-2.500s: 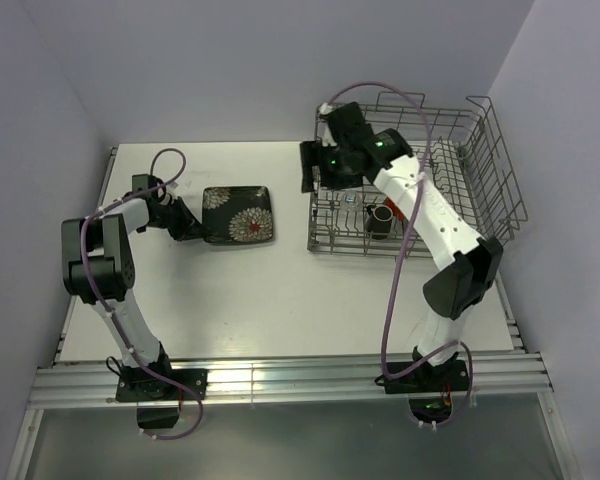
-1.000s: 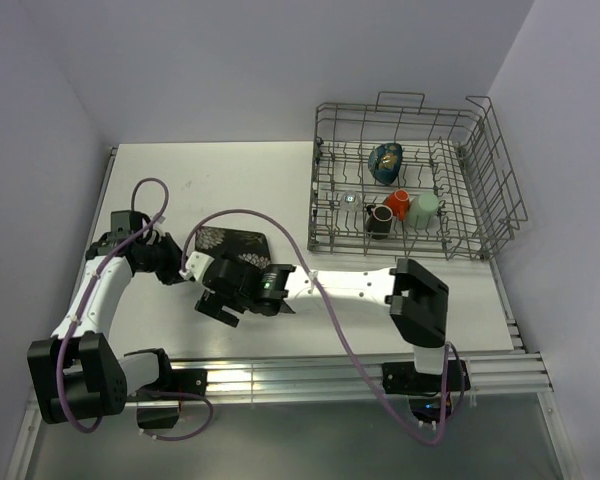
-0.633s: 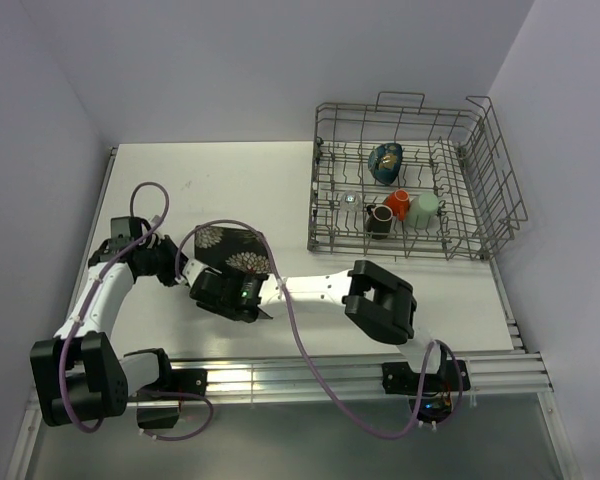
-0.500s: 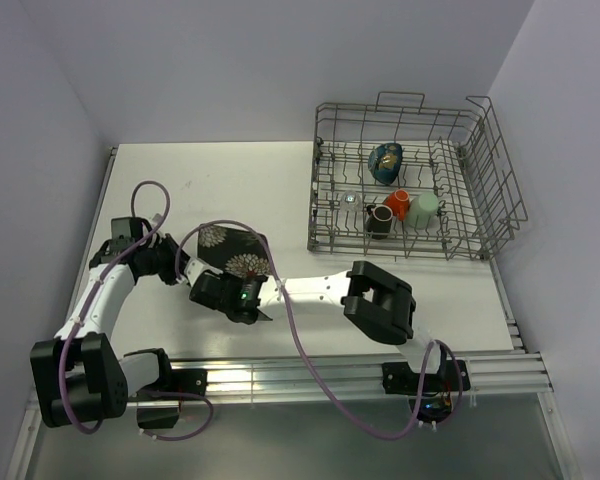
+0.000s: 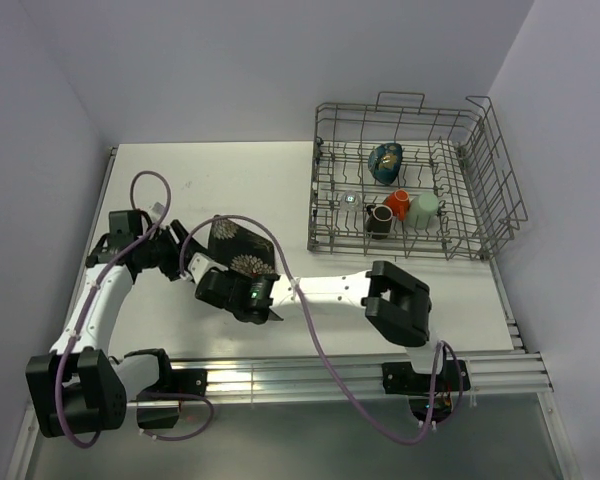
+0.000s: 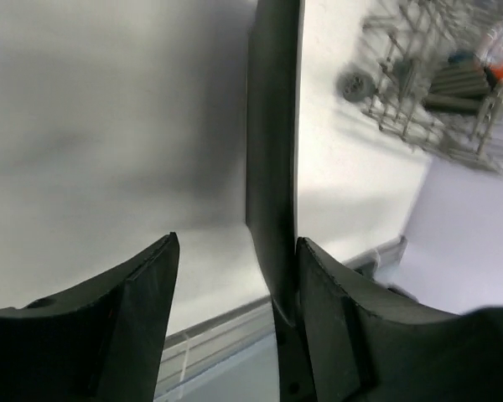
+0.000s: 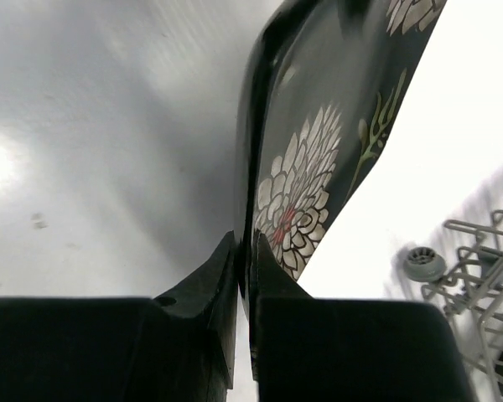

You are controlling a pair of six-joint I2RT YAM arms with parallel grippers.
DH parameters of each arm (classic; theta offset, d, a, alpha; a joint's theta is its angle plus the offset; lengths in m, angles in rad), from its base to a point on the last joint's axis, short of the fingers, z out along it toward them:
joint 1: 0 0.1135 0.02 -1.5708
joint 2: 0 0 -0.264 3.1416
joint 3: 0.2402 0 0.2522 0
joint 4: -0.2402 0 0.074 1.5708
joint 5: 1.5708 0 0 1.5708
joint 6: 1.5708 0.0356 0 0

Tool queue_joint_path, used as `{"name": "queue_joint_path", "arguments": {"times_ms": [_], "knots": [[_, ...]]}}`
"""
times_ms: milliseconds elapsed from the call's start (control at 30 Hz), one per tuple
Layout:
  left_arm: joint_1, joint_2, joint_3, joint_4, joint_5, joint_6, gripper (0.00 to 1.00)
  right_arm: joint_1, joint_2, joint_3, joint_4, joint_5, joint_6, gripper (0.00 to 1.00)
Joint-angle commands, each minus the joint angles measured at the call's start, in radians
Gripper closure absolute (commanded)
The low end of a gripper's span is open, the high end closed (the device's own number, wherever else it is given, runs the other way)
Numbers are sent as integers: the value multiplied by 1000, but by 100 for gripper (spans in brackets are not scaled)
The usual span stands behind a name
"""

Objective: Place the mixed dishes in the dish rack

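I should let go of the dark square plate with my right gripper in the rack (image 5: 351, 147) next to the blue bowl, behind the small clear glass. The plate is still tilted above the table.
The dark square plate (image 5: 242, 248) with white flowers stands tilted on edge above the table at the left. My right gripper (image 5: 248, 296) is shut on its near edge; the right wrist view shows both fingers pinching the plate (image 7: 318, 142) at the rim (image 7: 243, 243). My left gripper (image 5: 178, 262) is open at the plate's left side. In the left wrist view the plate (image 6: 272, 151) shows edge-on, resting against the right finger (image 6: 335, 327), with a wide gap to the left finger (image 6: 126, 327). The dish rack (image 5: 502, 170) at the far right holds the other dishes.
Inside the rack stand a blue bowl (image 5: 386, 162), an orange mug (image 5: 397, 203), a pale green cup (image 5: 424, 208), a dark brown mug (image 5: 379, 221) and a small clear glass (image 5: 351, 199). My right forearm stretches low across the table's front. Walls close in left, back and right.
The right gripper has swung over from the rack and shut on the plate's near edge. The left gripper, shut on the plate a second ago, has opened. The plate has tipped up.
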Motion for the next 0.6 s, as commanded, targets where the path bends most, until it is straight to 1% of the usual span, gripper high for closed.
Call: {"name": "queue_joint_path", "arguments": {"times_ms": [0, 33, 67, 100, 167, 200, 233, 267, 300, 333, 400, 433, 467, 500, 533, 567], "knots": [[22, -66, 188, -158, -255, -3, 37, -13, -158, 44, 47, -24, 51, 100], [27, -63, 232, -189, -341, -1, 37, -14, -172, 58, 42, -38, 54, 100], [25, -63, 264, -215, -487, 5, 36, -16, -185, 73, 33, -50, 54, 100], [25, -53, 316, -233, -548, 8, 36, -19, -202, 91, 22, -53, 54, 100], [25, -41, 341, -273, -627, 3, 36, -45, -217, 157, 7, -81, 57, 100], [27, -27, 344, -282, -674, -6, 34, -59, -225, 185, -1, -104, 63, 100], [30, -21, 336, -289, -677, -9, 32, -92, -226, 241, -10, -116, 74, 100], [30, -17, 324, -267, -662, -12, 32, -111, -228, 272, -14, -127, 77, 100], [30, -14, 288, -250, -612, -17, 32, -131, -223, 306, -21, -138, 78, 100], [30, -13, 267, -230, -574, -23, 32, -149, -220, 373, -27, -148, 81, 100], [30, -26, 214, -171, -494, -46, 33, -221, -213, 447, -31, -181, 94, 100], [28, -30, 200, -161, -460, -58, 33, -246, -206, 528, -30, -213, 104, 100], [28, -27, 174, -146, -445, -63, 34, -296, -191, 570, -30, -228, 135, 100], [28, -17, 162, -140, -432, -61, 34, -319, -180, 617, -30, -243, 146, 100], [30, -12, 151, -137, -421, -57, 34, -344, -168, 701, -27, -266, 161, 100], [28, -4, 140, -132, -417, -46, 35, -388, -141, 742, -25, -276, 166, 100]]}}
